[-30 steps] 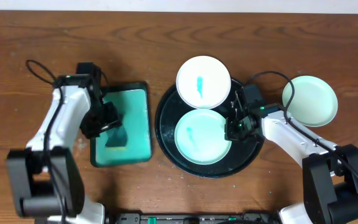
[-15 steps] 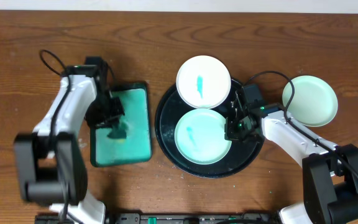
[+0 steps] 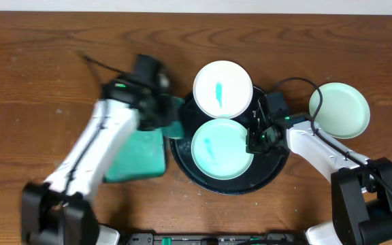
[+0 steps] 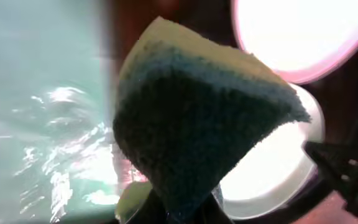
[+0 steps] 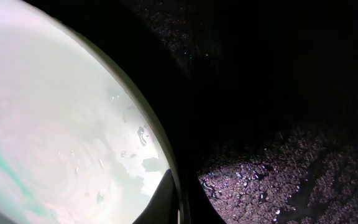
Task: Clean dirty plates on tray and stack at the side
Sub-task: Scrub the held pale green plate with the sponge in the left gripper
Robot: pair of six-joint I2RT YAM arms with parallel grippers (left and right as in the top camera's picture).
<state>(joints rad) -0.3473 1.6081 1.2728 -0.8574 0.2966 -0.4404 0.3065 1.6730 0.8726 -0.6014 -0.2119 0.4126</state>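
I need to use my left gripper to let go of the sponge in the rectangular teal tray, on the teal tray's side farther from the black tray (image 3: 120,151).
The round black tray (image 3: 278,165) holds two plates. The far plate (image 3: 223,89) is white with a teal smear. The near plate (image 3: 220,149) is pale mint with a fainter smear, and my right gripper (image 3: 256,140) is shut on its right rim. In the right wrist view the fingers (image 5: 166,200) pinch that plate's edge (image 5: 143,118) over the wet tray (image 5: 278,124). My left gripper (image 3: 171,117) hovers at the tray's left edge, shut on a teal sponge (image 4: 204,118). A third plate (image 3: 339,109) lies on the table at the right.
A rectangular teal tray (image 3: 140,155) with a dark rim lies left of the black tray, partly under my left arm. Cables run behind both arms. The wooden table (image 3: 39,41) extends bare to the far left and back.
My left gripper shut on the sponge over the teal tray, lifted it and swung right to the black tray's left edge. The right arm and all three plates stayed still.
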